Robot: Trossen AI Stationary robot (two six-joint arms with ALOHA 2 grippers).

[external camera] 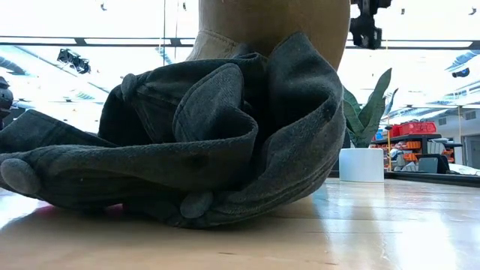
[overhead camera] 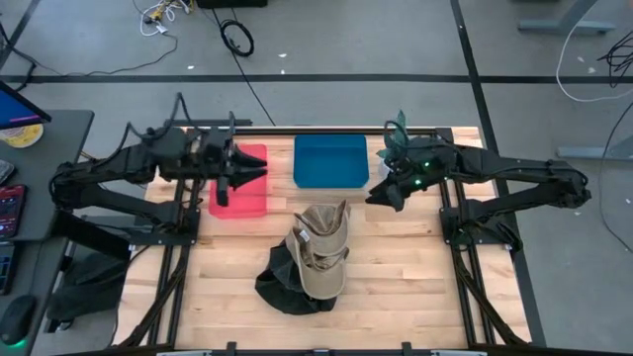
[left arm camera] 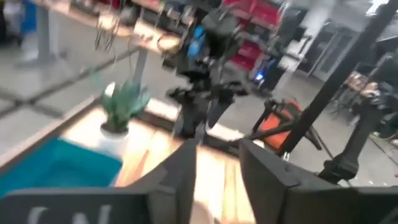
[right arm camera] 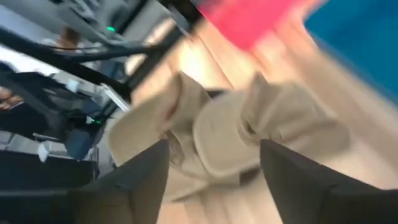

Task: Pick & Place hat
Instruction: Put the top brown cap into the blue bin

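The upper tan hat, the one closest to the blue tray, will be taken by my right gripper, which will close on its near-gripper edge (overhead camera: pixel 343 225) (right arm camera: pixel 314 150).
Two tan hats (overhead camera: pixel 321 252) lie piled on top of a dark grey hat (overhead camera: pixel 282 287) near the table's middle; the grey hat (external camera: pixel 195 150) fills the low view, resting on the wood. The tan hats (right arm camera: pixel 230 130) show ahead of my right gripper (right arm camera: pixel 214 165), which is open and hovers to their right (overhead camera: pixel 381 198). My left gripper (overhead camera: pixel 252 176) is open, held over the red tray (overhead camera: pixel 240 193), fingers (left arm camera: pixel 217 168) pointing toward the table's right.
A blue tray (overhead camera: pixel 330 160) sits at the far middle, beside the red one. A small potted plant (overhead camera: pixel 399 133) stands at the far right (external camera: pixel 364 142). The table's near part and right side hold bare wood (overhead camera: pixel 406 287).
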